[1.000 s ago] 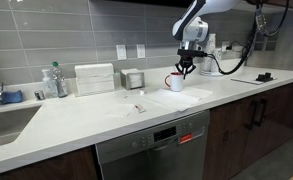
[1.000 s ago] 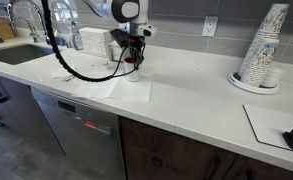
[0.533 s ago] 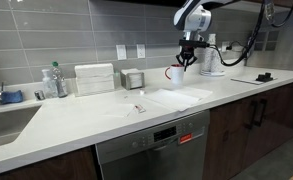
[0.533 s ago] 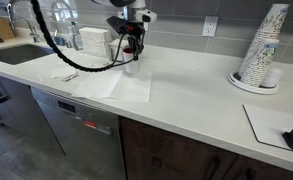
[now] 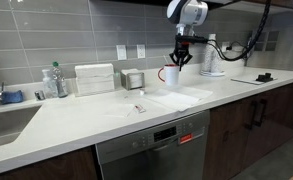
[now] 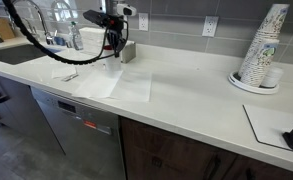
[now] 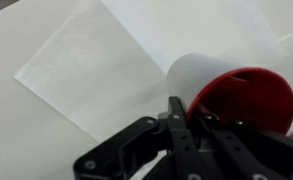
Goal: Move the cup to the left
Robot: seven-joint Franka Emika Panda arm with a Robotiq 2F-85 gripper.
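Note:
The robot's gripper needs to release the cup, which hangs above the white counter now, on the end of the white paper sheet (image 5: 156,92) that is nearest the small metal toaster.
The cup, a small white mug with a red inside (image 7: 236,95), hangs in my gripper (image 7: 194,122). The jaws are shut on its rim, one finger (image 7: 176,115) outside the white wall and the other inside. In an exterior view the cup (image 5: 172,74) hangs under the gripper (image 5: 179,60), lifted off the white counter (image 5: 96,115) above a white paper sheet (image 5: 176,97). In an exterior view the gripper (image 6: 113,38) is over the back of the counter; the cup is hard to make out there.
A small metal toaster (image 5: 134,79) stands at the wall beside a white box (image 5: 94,78) and a bottle (image 5: 54,80). A sink (image 5: 6,120) lies at one end. A tall stack of white cups (image 6: 264,45) and a black object (image 6: 291,135) are at the other end.
The gripper has lifted the cup off the paper sheet and carried it sideways toward the metal toaster and the sink end of the counter.

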